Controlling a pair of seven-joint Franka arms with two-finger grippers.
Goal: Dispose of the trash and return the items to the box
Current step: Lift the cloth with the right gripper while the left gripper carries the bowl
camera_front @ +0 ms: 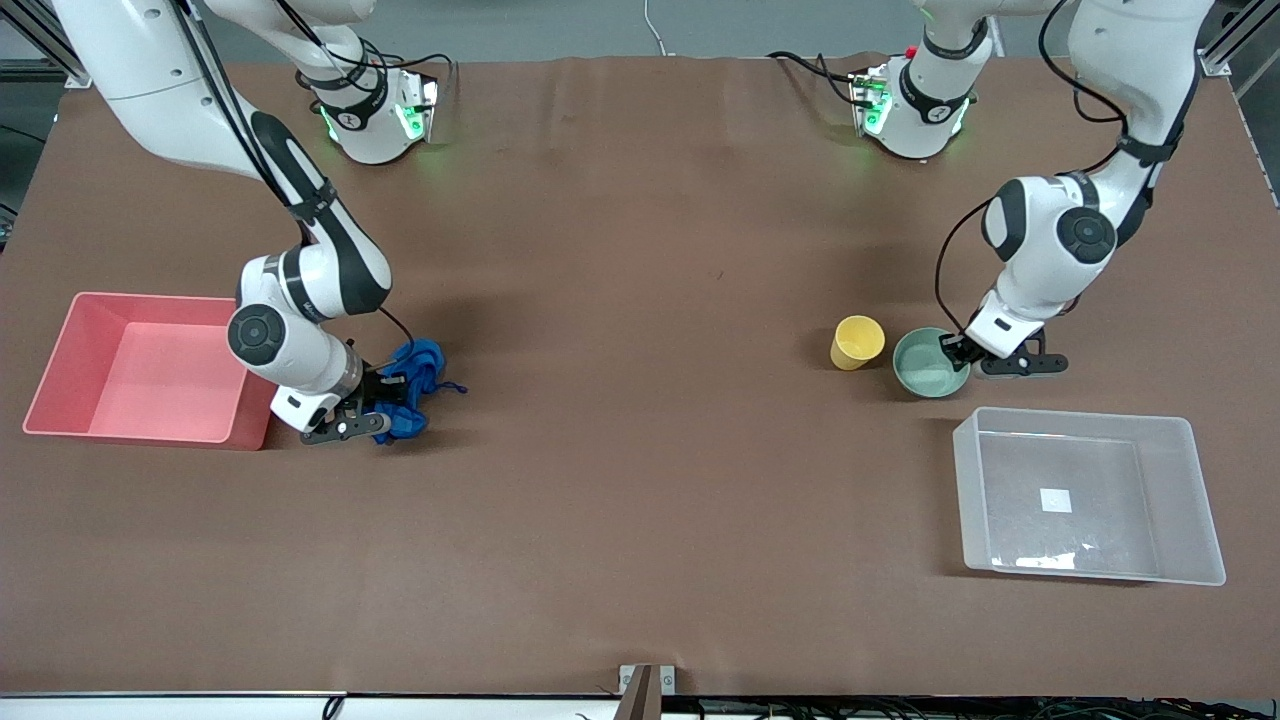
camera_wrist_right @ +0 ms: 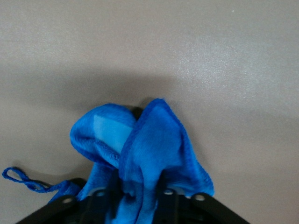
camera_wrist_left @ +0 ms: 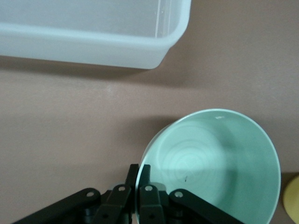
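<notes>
I will release the mint-green bowl with my left gripper inside the see-through box (camera_front: 1029, 491), by the white square on its bottom.
The blue rag (camera_front: 415, 385) lies bunched on the table beside the pink bin. My right gripper (camera_front: 385, 400) is down at it and shut on the cloth. In the right wrist view the rag (camera_wrist_right: 154, 144) fills the gap between the fingers of my right gripper (camera_wrist_right: 135, 196), and its string (camera_wrist_right: 23, 179) trails on the table. The mint-green bowl (camera_front: 925, 375) sits beside the yellow cup (camera_front: 857, 342). My left gripper (camera_front: 955, 345) is shut on the bowl's rim. In the left wrist view, my left gripper (camera_wrist_left: 138, 172) has one finger inside the bowl (camera_wrist_left: 210, 158) and one outside. The see-through box (camera_front: 1200, 500) is empty.
The pink bin (camera_front: 60, 400) stands at the right arm's end of the table, touching distance from the rag. The see-through box (camera_wrist_left: 93, 44) lies just nearer the front camera than the bowl. The cup's edge (camera_wrist_left: 292, 196) shows beside the bowl.
</notes>
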